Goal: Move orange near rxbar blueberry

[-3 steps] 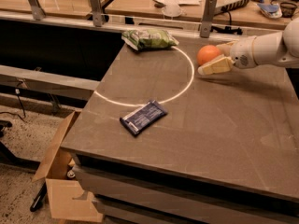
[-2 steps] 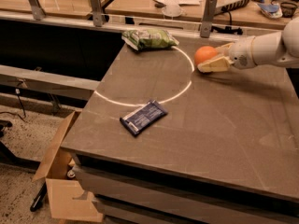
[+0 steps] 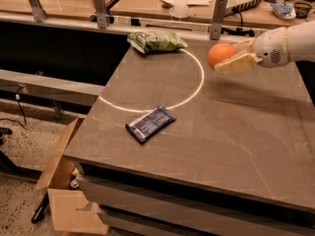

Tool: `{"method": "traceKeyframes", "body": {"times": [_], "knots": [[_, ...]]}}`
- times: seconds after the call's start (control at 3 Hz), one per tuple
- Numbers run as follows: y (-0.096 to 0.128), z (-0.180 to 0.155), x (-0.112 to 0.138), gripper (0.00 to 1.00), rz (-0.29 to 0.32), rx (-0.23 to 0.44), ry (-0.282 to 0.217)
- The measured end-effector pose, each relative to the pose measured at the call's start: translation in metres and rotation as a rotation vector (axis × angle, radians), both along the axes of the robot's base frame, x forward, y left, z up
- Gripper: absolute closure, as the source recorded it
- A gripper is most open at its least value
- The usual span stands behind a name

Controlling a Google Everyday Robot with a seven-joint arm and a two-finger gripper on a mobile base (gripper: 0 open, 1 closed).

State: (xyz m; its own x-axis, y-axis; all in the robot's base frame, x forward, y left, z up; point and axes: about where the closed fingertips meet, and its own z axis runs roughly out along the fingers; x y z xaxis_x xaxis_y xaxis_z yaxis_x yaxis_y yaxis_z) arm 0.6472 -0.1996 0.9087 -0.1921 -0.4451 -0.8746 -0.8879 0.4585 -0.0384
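Note:
The robot's gripper will let go of the orange on the table (image 3: 177, 108), close against the near-gripper end of the rxbar blueberry.
The orange (image 3: 220, 54) is a round bright orange fruit held above the table at the upper right. My gripper (image 3: 232, 58) reaches in from the right edge and is shut on the orange, its pale fingers (image 3: 239, 63) on either side of the fruit. The rxbar blueberry (image 3: 150, 123) is a flat dark blue wrapper lying on the table, left of centre, well to the lower left of the orange and apart from it.
A puffy green snack bag (image 3: 155, 41) lies at the table's back left. A bright curved line of light (image 3: 197, 87) crosses the tabletop (image 3: 236, 132). An open cardboard box (image 3: 69, 195) stands on the floor at the table's left front. A metal rail (image 3: 147, 21) runs behind the table.
My gripper has lifted the orange off the table and moved it slightly right; the orange now hangs higher. The blue bar and green bag have not moved.

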Motion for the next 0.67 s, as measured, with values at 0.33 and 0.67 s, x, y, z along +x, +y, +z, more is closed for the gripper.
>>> {"method": "traceKeyframes", "body": {"times": [0.33, 0.67], "knots": [[0.007, -0.004, -0.012, 1.0, 0.042, -0.006, 0.023], [0.015, -0.001, -0.023, 1.0, 0.072, -0.003, 0.024]]}}
